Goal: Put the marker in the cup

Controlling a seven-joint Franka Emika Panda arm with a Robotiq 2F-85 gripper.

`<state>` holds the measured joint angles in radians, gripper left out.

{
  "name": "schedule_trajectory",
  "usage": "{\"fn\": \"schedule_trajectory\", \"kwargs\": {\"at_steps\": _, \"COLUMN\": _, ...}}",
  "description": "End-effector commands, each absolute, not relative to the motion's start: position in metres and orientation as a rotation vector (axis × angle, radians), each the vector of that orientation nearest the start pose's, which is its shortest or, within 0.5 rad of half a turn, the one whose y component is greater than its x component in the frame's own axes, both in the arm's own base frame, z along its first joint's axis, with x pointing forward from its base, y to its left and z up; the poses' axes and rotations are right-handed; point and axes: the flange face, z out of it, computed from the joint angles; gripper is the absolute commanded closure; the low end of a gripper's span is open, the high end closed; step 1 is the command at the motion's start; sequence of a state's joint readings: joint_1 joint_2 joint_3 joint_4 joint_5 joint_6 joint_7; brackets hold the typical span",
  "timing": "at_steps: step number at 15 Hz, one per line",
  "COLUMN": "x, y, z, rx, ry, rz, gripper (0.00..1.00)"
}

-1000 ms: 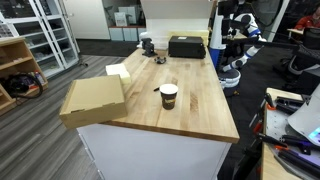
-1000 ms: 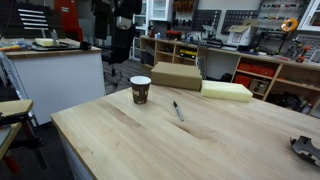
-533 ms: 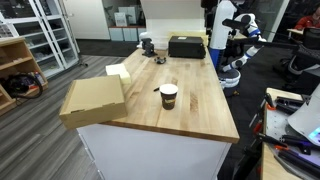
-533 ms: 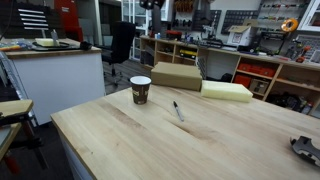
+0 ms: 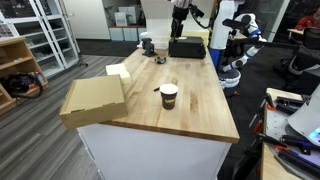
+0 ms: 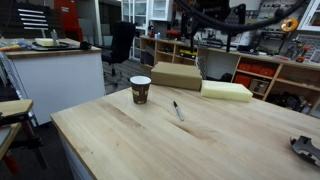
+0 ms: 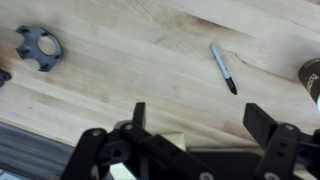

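Note:
I will next move my gripper to the middle of the marker's body [image 5: 157, 89] [image 7: 222, 66], which is beside the brown paper cup, and close it there.
The cup [image 5: 168, 95], brown paper with a white rim, stands upright on the wooden table; it also shows in an exterior view [image 6: 141, 89] and at the right edge of the wrist view [image 7: 313, 80]. The marker [image 6: 178, 110], a thin dark stick, lies flat on the table beside the cup; the wrist view shows it [image 7: 223, 68] well beyond my fingers. My gripper [image 7: 200, 120] is open and empty, high above the table. The arm [image 5: 180, 15] reaches over the table's far end and is a blur at the top of an exterior view [image 6: 212, 14].
A cardboard box [image 5: 93, 100] sits on a table corner, with a pale foam pad [image 6: 226, 91] nearby. A black box [image 5: 187, 46] and a dark squat object [image 5: 160, 60] are at the far end. A dark gear-shaped part [image 7: 38, 43] lies near the table edge.
The arm has swung from beside the table's far end to above the table, still in sight in both exterior views. Cup and marker have not moved.

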<state>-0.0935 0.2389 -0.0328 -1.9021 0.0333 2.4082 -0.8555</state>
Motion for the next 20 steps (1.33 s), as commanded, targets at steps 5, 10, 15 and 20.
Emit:
{"fn": "schedule_trajectory", "kwargs": {"at_steps": 5, "x": 0.673, "y": -0.071, "z": 0.334, "rx": -2.712, "ry": -1.309, "rz": -0.290, "gripper": 0.00}}
{"fn": "schedule_trajectory", "kwargs": {"at_steps": 10, "x": 0.671, "y": -0.050, "z": 0.293, "rx": -2.558, "ry": -1.504, "rz": 0.081, "gripper": 0.00}}
{"fn": "schedule_trajectory", "kwargs": {"at_steps": 15, "x": 0.680, "y": -0.036, "z": 0.279, "rx": -2.481, "ry": -1.669, "rz": 0.210, "gripper": 0.00}}
{"fn": "schedule_trajectory", "kwargs": {"at_steps": 20, "x": 0.692, "y": -0.024, "z": 0.270, "rx": -2.524, "ry": -1.753, "rz": 0.194, "gripper": 0.00}}
